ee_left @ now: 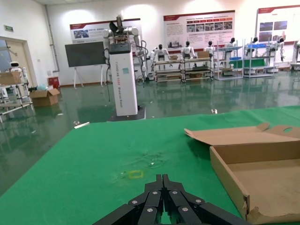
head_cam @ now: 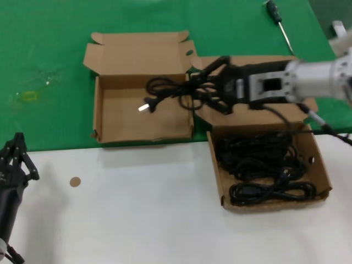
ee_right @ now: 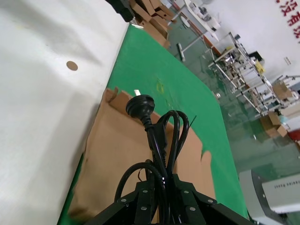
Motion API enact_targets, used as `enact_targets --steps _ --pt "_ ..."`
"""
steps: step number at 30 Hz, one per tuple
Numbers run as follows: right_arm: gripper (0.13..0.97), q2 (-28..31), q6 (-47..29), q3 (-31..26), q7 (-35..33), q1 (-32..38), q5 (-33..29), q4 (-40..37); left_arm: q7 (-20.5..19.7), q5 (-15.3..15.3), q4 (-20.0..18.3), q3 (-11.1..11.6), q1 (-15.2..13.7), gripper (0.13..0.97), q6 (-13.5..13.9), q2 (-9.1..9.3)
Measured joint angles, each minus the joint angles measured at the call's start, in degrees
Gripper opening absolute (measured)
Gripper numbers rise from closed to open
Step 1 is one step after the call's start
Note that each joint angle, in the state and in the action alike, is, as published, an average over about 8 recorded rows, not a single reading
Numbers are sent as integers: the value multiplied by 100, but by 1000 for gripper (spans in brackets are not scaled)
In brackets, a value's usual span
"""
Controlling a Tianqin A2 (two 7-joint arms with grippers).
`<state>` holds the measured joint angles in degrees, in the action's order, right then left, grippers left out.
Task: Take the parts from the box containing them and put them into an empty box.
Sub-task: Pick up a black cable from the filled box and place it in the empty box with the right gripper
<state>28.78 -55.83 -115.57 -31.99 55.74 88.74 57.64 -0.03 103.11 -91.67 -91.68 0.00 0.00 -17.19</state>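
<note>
I should use my right gripper to set the black coiled cable down on the bottom of the empty carton, near the carton's back side (head_cam: 146, 95) (ee_right: 148, 160).
My right gripper (head_cam: 193, 88) is shut on a black coiled cable (head_cam: 165, 91) and holds it over the right side of the left carton (head_cam: 121, 124), which holds nothing else. The cable's plug (head_cam: 144, 106) hangs toward that carton's floor. In the right wrist view the cable (ee_right: 159, 136) runs out from the closed gripper (ee_right: 164, 180) above the carton's floor (ee_right: 117, 154). The right carton (head_cam: 217, 176) holds several more coiled cables (head_cam: 258, 157). My left gripper (head_cam: 16, 154) is shut and empty, parked at the front left; its wrist view shows it (ee_left: 162, 180) and the left carton (ee_left: 262, 173).
A screwdriver (head_cam: 278, 22) lies on the green mat at the back right. A small brown disc (head_cam: 75, 181) sits on the white table in front. A yellow mark (head_cam: 27, 96) is on the mat at the left. Both cartons' lids stand open at the back.
</note>
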Motion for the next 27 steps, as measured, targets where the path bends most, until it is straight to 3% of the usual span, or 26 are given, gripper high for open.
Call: enact_targets --steps 11,27 --pt "211 -918 526 -186 -877 203 -142 -959 0 0 0 0 0 152 0 0" --pt "214 -1982 1083 262 -3300 865 222 -3285 0 0 0 0 0 152 0 0"
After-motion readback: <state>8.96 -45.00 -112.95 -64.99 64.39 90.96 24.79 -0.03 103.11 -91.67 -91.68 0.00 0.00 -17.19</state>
